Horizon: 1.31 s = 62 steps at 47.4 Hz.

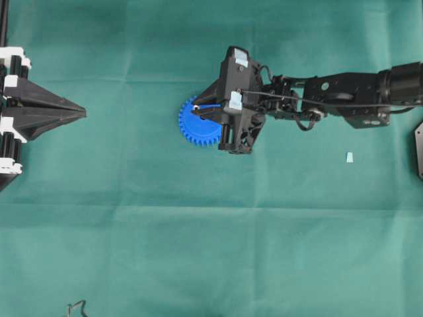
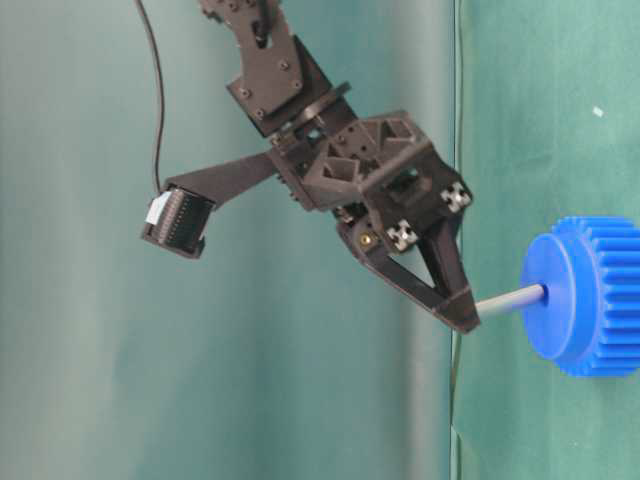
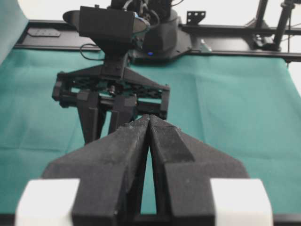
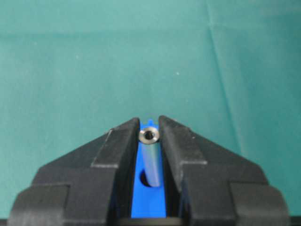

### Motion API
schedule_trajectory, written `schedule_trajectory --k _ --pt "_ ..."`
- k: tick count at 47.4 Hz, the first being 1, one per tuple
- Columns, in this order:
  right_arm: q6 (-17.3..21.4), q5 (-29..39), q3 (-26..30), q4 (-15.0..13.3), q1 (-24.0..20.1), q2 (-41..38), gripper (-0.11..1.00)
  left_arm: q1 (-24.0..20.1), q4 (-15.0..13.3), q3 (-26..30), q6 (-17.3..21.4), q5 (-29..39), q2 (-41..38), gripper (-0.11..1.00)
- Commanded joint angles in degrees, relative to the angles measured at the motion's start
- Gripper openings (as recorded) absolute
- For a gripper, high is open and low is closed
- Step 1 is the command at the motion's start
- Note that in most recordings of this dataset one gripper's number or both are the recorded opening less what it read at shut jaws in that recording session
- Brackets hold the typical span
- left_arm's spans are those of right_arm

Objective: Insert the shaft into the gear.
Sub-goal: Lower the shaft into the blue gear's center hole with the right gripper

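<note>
My right gripper is going to the dark centre hole of the blue gear (image 1: 202,115) (image 4: 150,179). It will let go of the silvery shaft there.
The blue gear (image 1: 190,127) lies flat on the green cloth, its raised hub (image 2: 548,300) facing up. My right gripper (image 1: 199,111) hangs over it, shut on the thin silvery shaft (image 2: 508,299). In the right wrist view the shaft (image 4: 150,155) stands between the two fingertips (image 4: 123,137), with its hollow top end level with them. Its lower end meets the gear's (image 4: 148,200) dark centre hole. How deep it sits I cannot tell. The shaft leans slightly off the hub's axis. My left gripper (image 1: 83,113) rests shut and empty at the table's left edge, its tips (image 3: 149,120) pressed together.
A small pale wedge-shaped piece (image 1: 348,156) lies on the cloth right of the gear, under the right arm's reach. A black plate (image 1: 419,150) sits at the right edge. A thin wire loop (image 1: 76,308) pokes in at the bottom left.
</note>
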<state>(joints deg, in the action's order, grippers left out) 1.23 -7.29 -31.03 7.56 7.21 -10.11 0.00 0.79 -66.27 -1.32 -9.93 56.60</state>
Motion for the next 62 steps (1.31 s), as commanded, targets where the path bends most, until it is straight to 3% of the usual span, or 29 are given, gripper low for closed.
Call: schedule_trajectory --k 1,62 --pt "0.09 -0.53 -0.09 0.62 0.09 -0.26 0.17 -0.18 0.09 1.49 0.09 -0.26 -0.18 0.00" --pt "0.09 -2.29 -2.29 2.02 -1.49 -5.27 0.17 -0.18 0.09 1.58 0.18 -0.09 0.26 0.00"
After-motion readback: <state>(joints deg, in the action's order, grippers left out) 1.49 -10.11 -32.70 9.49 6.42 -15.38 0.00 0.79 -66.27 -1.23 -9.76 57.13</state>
